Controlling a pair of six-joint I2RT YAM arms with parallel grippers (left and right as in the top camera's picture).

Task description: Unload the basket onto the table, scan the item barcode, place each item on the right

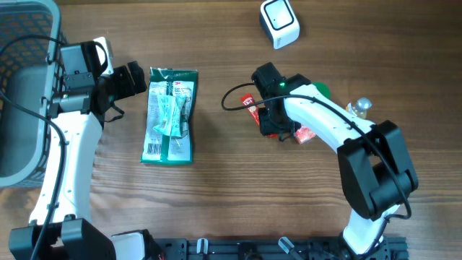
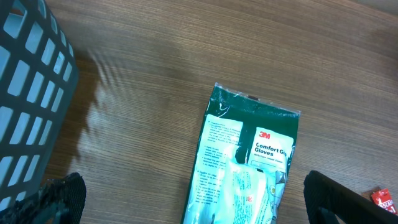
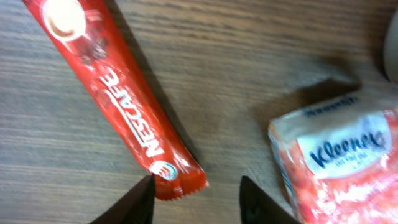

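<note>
Next, I close my right gripper on the lower end of the red Nescafe stick (image 1: 248, 100) (image 2: 382, 199), because my right gripper's open fingers are at the stick's lower end.
A red Nescafe stick (image 3: 118, 93) lies flat on the wooden table, and its lower end sits between the fingers of my right gripper (image 3: 196, 180). That gripper is open: the left finger is close to the stick and the right finger stands clear of it. In the overhead view the right gripper (image 1: 271, 123) hovers over the stick (image 1: 250, 103). A white barcode scanner (image 1: 279, 23) stands at the far edge. My left gripper (image 2: 193, 186) is wide open above the top of a green 3M gloves pack (image 2: 249, 162), touching nothing.
A Kleenex tissue pack (image 3: 339, 162) lies just right of the right gripper. A grey basket (image 1: 22, 87) fills the far left. A green object (image 1: 320, 91) and a small clear object (image 1: 359, 107) sit behind the right arm.
</note>
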